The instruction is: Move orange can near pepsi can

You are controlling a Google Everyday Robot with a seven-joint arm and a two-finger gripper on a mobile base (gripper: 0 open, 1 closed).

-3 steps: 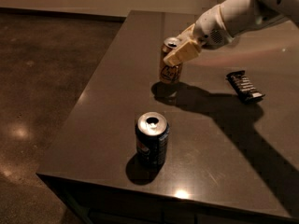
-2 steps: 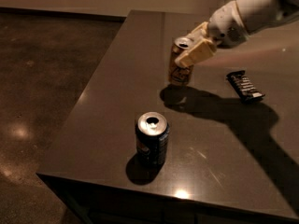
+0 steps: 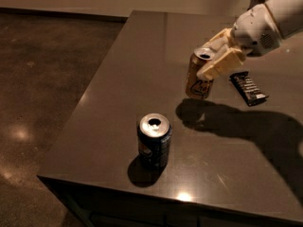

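Next, I release the orange can, now held a little above the table, standing on the table [image 3: 179, 141] close behind the pepsi can, toward the snack bar.
The orange can [image 3: 199, 82] is orange-gold with dark script and a silver top. My gripper [image 3: 214, 56] is shut on its upper part and holds it a little above the dark table [image 3: 142, 56], slightly tilted, right of the table's middle. The can's shadow lies below it on the table. The pepsi can [image 3: 154, 141] is dark blue with a silver top. It stands upright near the table's front edge, below and to the left of the held can. The white arm comes in from the upper right.
A dark snack bar [image 3: 248, 88] lies flat on the table just right of the held can. The table's left edge and front edge drop to a shiny brown floor [image 3: 42, 89]. A wall runs along the back.
My gripper has lifted the orange can off the table and carried it to the right and toward the front. The pepsi can and the bar have not moved.
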